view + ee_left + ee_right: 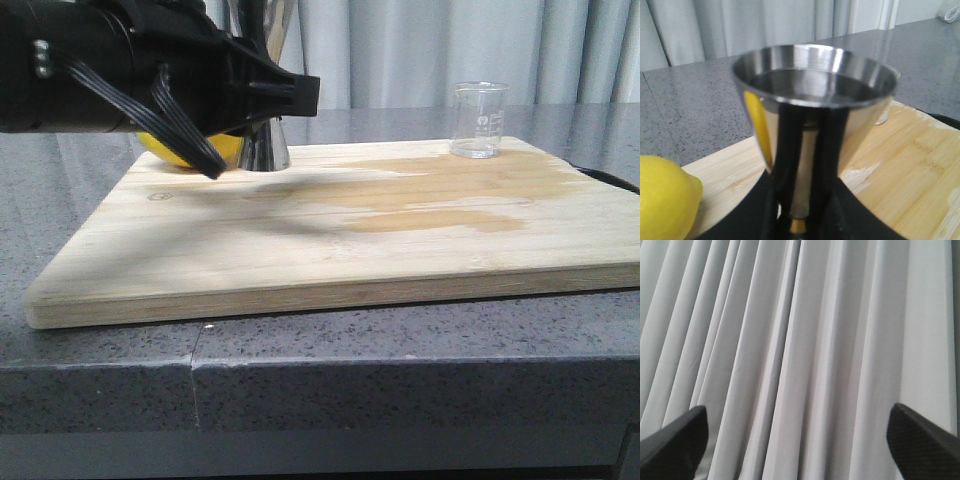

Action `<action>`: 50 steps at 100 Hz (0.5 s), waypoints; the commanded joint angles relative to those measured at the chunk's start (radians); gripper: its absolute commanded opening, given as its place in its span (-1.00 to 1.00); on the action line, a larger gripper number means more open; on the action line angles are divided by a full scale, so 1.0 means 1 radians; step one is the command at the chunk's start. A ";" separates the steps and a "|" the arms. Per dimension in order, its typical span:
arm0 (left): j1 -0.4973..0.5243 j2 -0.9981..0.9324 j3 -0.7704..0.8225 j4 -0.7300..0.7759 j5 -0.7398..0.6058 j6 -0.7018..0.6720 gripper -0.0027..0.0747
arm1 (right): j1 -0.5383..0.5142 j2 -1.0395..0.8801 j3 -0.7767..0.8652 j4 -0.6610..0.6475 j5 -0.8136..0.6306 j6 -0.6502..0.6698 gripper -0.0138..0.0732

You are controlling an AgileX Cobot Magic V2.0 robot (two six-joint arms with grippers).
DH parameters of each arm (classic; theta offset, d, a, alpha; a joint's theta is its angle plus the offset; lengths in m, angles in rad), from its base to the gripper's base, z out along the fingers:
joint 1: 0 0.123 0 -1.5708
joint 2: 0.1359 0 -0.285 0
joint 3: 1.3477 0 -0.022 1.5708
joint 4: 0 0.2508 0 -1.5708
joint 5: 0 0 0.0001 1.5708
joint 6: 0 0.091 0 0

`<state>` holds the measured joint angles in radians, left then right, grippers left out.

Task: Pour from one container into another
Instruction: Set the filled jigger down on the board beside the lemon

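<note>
Next, my left gripper sets the steel jigger, still upright at the board's back, down on the pale wood (285, 196) next to the wet stain, clear of the lemon.
The steel jigger (266, 148) is held upright just above the back left of the wooden board (300, 260). It fills the left wrist view, where its cup (815, 95) looks to hold dark liquid and the gold band (799, 226) shows at the waist. My left gripper (800, 220) sits around that waist, fingers against both sides, shut on it. In the front view the left gripper (288, 98) covers much of the jigger. The clear glass beaker (478, 120) stands at the back right of the board and looks empty. Its edge (888, 102) peeks out behind the jigger. My right gripper (800, 445) is open, facing only curtain.
A yellow lemon (182, 150) lies on the board just left of the jigger, and the lemon (665, 195) also shows in the left wrist view. A darker wet stain (440, 195) spreads over the board's right half. The board rests on a grey stone counter (400, 370).
</note>
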<state>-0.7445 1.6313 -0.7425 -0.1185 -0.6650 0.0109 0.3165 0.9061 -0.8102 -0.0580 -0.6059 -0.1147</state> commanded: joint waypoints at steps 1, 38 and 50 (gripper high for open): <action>0.000 -0.023 -0.023 0.009 -0.113 -0.039 -0.98 | 0.003 -0.013 -0.022 -0.007 -0.042 -0.001 0.82; 0.000 0.005 -0.022 0.023 -0.115 -0.071 -0.98 | 0.003 -0.013 -0.022 -0.010 -0.038 -0.001 0.82; 0.000 0.007 -0.017 0.023 -0.115 -0.071 -0.98 | 0.003 -0.013 -0.022 -0.010 -0.038 -0.001 0.82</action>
<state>-0.7445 1.6715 -0.7421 -0.0997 -0.6803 -0.0470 0.3165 0.9061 -0.8102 -0.0604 -0.5854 -0.1147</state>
